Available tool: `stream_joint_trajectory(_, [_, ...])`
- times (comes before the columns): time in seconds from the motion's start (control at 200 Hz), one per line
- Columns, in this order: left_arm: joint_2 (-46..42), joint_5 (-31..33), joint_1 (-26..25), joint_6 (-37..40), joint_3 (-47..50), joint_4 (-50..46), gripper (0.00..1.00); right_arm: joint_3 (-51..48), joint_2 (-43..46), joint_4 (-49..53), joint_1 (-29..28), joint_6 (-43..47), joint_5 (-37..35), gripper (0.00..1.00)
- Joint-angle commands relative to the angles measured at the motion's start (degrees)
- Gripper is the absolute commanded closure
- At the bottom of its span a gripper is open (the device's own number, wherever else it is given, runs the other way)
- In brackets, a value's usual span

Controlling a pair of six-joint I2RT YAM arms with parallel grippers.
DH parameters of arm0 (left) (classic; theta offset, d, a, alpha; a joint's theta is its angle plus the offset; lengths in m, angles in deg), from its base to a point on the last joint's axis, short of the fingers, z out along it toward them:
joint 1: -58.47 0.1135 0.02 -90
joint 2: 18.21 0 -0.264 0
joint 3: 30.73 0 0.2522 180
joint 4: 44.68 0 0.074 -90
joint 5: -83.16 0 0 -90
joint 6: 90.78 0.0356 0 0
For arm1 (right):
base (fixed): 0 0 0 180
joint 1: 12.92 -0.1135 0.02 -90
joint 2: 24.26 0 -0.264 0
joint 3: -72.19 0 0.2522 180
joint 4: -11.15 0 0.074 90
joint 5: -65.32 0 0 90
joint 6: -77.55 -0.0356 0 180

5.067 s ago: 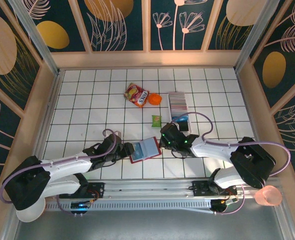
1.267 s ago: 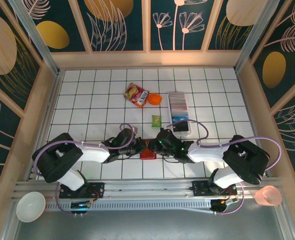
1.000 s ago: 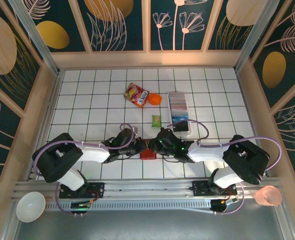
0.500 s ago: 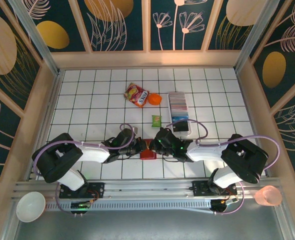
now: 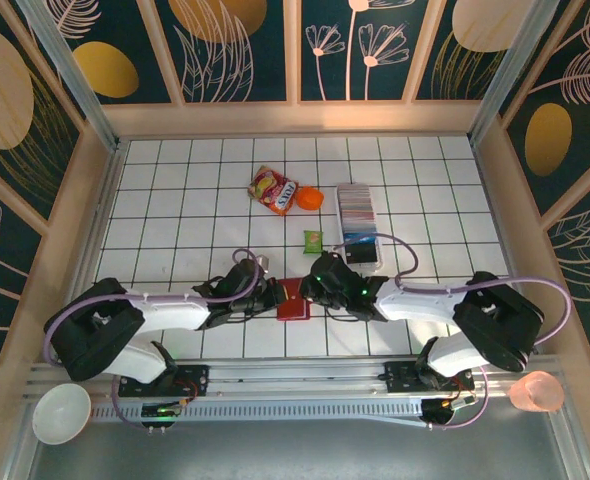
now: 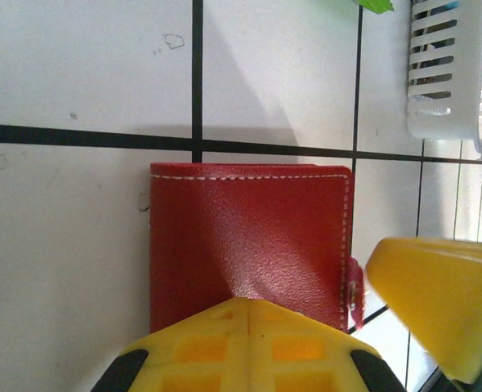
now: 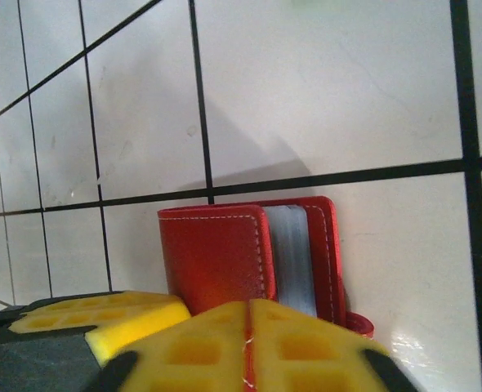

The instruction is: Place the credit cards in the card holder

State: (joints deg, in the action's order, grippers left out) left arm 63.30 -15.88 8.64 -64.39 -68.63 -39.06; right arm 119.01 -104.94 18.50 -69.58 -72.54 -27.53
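Note:
The card holder's pockets gape while my right gripper pinches the strap; I will open, grip the strap again near its free end (image 7: 359,324) and fold it over.
The red card holder (image 5: 295,299) lies folded on the tiles between both grippers. In the left wrist view its red cover (image 6: 249,229) faces up, and my left gripper (image 6: 247,300) is shut with its tips resting on that cover. The right gripper's yellow finger (image 6: 437,306) sits beside the snap tab. In the right wrist view the card holder (image 7: 216,255) gapes slightly, showing bluish-grey pockets. My right gripper (image 7: 247,309) is closed with a thin red stitched strip between its fingers. From above, the left gripper (image 5: 272,297) and right gripper (image 5: 315,291) flank the holder. Credit cards (image 5: 355,205) fill the white tray.
The long white tray (image 5: 379,262) stands just behind the right gripper, and its slotted end (image 6: 453,82) appears in the left wrist view. A small green packet (image 5: 314,239), a snack packet (image 5: 273,190) and an orange object (image 5: 310,198) lie further back. A white bowl (image 5: 60,412) and a pink cup (image 5: 537,392) sit by the rail.
The card holder, lying open five seconds ago, is now folded. Over the last second the left arm's elbow swung down and left, and both grippers stayed at the holder.

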Motion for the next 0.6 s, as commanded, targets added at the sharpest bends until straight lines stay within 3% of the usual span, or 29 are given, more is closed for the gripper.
stream_joint_trajectory(0.0, [-2.54, -0.95, 0.10, 2.05, 1.15, -2.00, 1.00, 2.22, 2.24, 6.70, 0.13, 1.77, -4.02, 0.77])
stream_joint_trajectory(0.125, [-3.39, -2.26, 0.15, 3.44, 1.71, -1.53, 0.97, 3.04, 2.80, 9.29, 0.15, 2.31, -4.40, 0.63])
stream_joint_trajectory(0.34, [0.22, -4.68, 0.10, 4.31, 2.13, 1.01, 0.97, 5.05, 1.83, 11.60, 0.16, 3.20, -3.91, 0.51])
stream_joint_trajectory(0.596, [3.89, -4.73, 0.12, 4.71, 2.78, 1.14, 1.00, 7.24, -0.49, 12.47, 0.05, 4.43, -2.87, 0.52])
